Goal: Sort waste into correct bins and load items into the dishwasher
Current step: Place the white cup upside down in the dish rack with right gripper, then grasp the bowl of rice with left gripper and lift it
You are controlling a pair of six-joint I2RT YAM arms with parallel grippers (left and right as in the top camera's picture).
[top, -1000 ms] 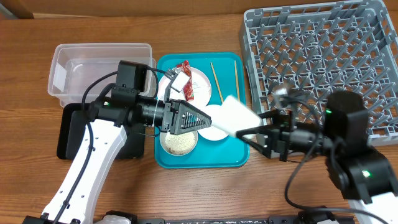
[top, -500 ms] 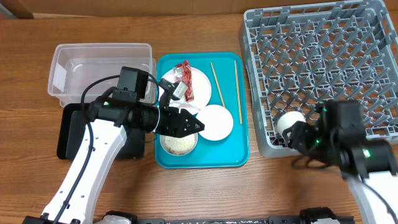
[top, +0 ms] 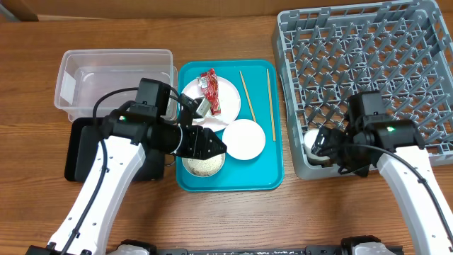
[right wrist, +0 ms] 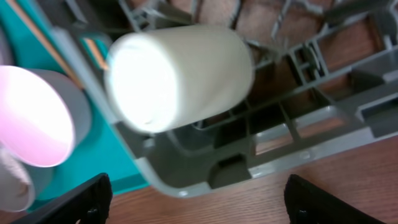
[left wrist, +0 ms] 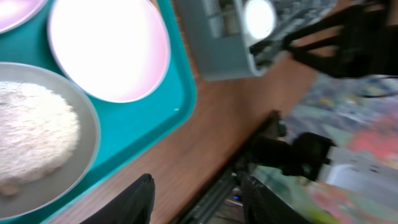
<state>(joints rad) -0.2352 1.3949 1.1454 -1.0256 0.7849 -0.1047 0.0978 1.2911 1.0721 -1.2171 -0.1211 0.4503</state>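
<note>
The rice bowl is next for my left gripper, which should grab it by the bowl's rim (top: 223,168) (left wrist: 97,132), between the empty white bowl and the teal tray's front edge.
A small white cup (top: 313,142) lies on its side in the front left corner of the grey rack (top: 368,78); it also shows in the right wrist view (right wrist: 180,74). My right gripper (right wrist: 199,202) is open and empty just in front of the cup. My left gripper (left wrist: 199,199) is open and empty above the teal tray (top: 262,177), next to the rice bowl (top: 204,164) and the small white bowl (top: 244,138). The large plate (top: 225,95) holds the red wrapper (top: 210,81) and a crumpled napkin (top: 202,106). Two chopsticks (top: 270,103) lie on the tray.
The clear tub (top: 113,78) stands at the back left, with the black tray (top: 81,152) in front of it under my left arm. The rack's upright pegs fill the right side. Bare wooden table (top: 283,219) runs along the front.
My right arm has swung from the tray's edge to the rack's front left corner, and the cup now lies there free of the jaws. My left gripper has moved lower.
</note>
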